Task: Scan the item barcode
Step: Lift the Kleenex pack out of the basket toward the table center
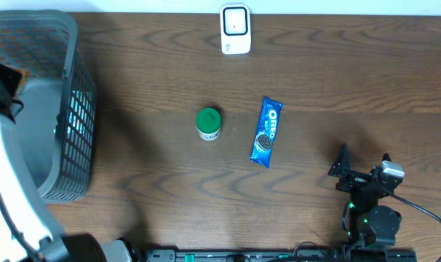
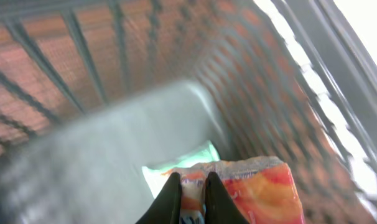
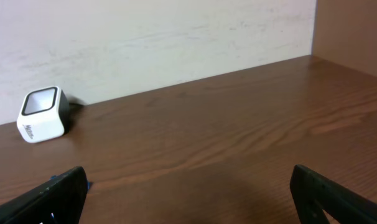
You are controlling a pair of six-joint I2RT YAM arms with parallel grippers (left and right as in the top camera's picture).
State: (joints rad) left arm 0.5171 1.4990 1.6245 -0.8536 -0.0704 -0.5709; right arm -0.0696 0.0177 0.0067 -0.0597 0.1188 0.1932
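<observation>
Next, I let go of the orange-and-red Kleenex pack, now held above the grey mesh basket, with my left gripper on the wood (image 1: 184,116) beside the green-lidded jar, on the side facing the basket.
My left gripper (image 2: 191,180) is shut on the top edge of an orange-and-red Kleenex packet (image 2: 257,186), and holds it above the grey mesh basket (image 2: 176,50). From overhead, the left arm hangs over the basket (image 1: 75,109) at the far left, and an orange corner of the packet (image 1: 17,74) shows beside it. The white barcode scanner (image 1: 235,29) stands at the table's back edge and also shows in the right wrist view (image 3: 42,114). At the front right, my right gripper (image 1: 364,161) rests low over bare wood, open, with nothing between its fingers (image 3: 188,186).
A green-lidded jar (image 1: 209,123) stands mid-table. A blue Oreo pack (image 1: 267,132) lies just to its right. A pale green-white item (image 2: 176,165) lies on the basket floor under the held packet. Cables run along the front edge near the right arm.
</observation>
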